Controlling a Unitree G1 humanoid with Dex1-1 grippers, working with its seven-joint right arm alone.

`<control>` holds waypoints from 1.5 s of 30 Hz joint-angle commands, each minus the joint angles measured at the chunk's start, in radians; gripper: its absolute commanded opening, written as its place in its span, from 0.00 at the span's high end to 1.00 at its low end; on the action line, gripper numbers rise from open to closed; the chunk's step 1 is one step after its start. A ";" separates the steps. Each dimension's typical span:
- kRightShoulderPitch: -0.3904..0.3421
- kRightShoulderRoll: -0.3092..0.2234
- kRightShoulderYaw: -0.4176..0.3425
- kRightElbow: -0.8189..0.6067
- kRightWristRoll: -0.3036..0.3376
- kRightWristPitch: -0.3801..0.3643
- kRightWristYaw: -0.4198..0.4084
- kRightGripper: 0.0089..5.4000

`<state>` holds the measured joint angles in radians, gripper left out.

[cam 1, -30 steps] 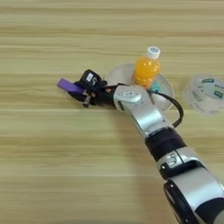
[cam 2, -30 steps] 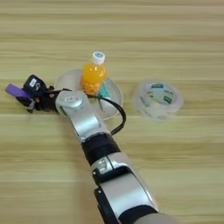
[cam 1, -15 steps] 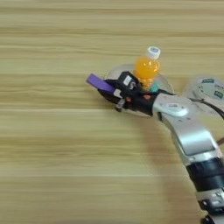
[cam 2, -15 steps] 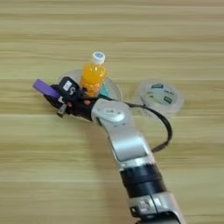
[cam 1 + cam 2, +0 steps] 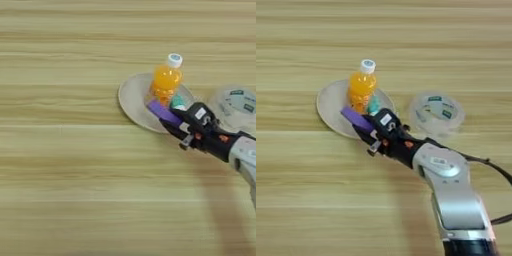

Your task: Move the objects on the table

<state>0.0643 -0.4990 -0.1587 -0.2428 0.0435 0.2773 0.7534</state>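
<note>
The purple stick, now held over the plate's rim, will be let go by my right gripper on the table (image 5: 211, 129) between the beige plate and the tape roll.
My right gripper (image 5: 367, 131) is shut on the short purple stick (image 5: 357, 119), holding it over the near right rim of the beige plate (image 5: 330, 102). In the left eye view the stick (image 5: 163, 113) sits just below the orange juice bottle (image 5: 165, 80). The teal tube (image 5: 373, 105) lies on the plate right of the bottle (image 5: 361, 88), mostly hidden behind my gripper (image 5: 175, 128). The clear tape roll (image 5: 436, 113) with its green-labelled core lies flat on the wooden table (image 5: 306, 190) to the right of the plate.
My silver forearm (image 5: 456, 200) runs in from the bottom right, with a black cable (image 5: 488, 162) looping beside it. The bottle stands upright on the plate (image 5: 132, 97), close to the held stick.
My gripper has carried the purple stick rightward from the bare table left of the plate to the plate's near right rim, beside the bottle. The tape roll and bottle have not moved.
</note>
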 commanded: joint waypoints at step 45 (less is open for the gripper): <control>-0.059 -0.097 -0.164 0.411 0.033 -0.123 -0.127 0.74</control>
<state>0.0622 -0.5442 -0.3157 0.1934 0.0667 0.1859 0.6405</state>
